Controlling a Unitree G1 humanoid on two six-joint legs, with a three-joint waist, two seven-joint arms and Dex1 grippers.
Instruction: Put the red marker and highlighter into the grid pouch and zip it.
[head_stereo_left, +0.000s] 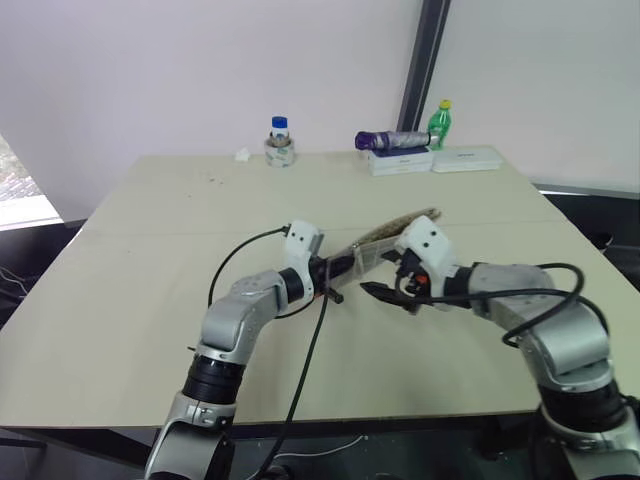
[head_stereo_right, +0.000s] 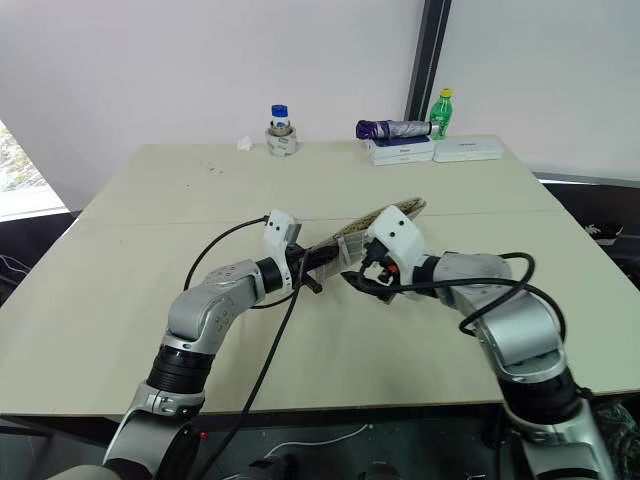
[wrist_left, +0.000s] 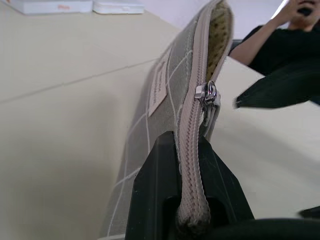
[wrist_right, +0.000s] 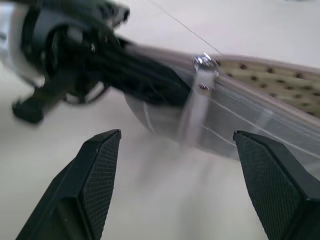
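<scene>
The zip slider sits by my left gripper and the pouch's opening gapes, so next I pinch the dangling pull (wrist_right: 195, 112) with my right gripper and draw it to the zip's far end.
The grid pouch (head_stereo_left: 392, 231) is grey with white lines and hangs in the air over the middle of the table, tilted up toward the far right. My left gripper (wrist_left: 182, 145) is shut on its near end, on the closed stretch of zip. The zip slider (wrist_left: 206, 94) sits a little past the fingers, and beyond it the mouth gapes, showing a dotted yellowish lining. My right gripper (wrist_right: 177, 137) is open just right of the pouch, its fingers on either side of the dangling pull (wrist_right: 202, 65) without touching it. The red marker and the highlighter are out of view.
Along the table's far edge stand a small bottle on a tape roll (head_stereo_left: 280, 143), a purple folded umbrella (head_stereo_left: 393, 140), a green bottle (head_stereo_left: 440, 122) and two white boxes (head_stereo_left: 466, 159). A person in black (wrist_left: 272, 42) sits beyond the table. A black cable (head_stereo_left: 310, 360) hangs from my left arm.
</scene>
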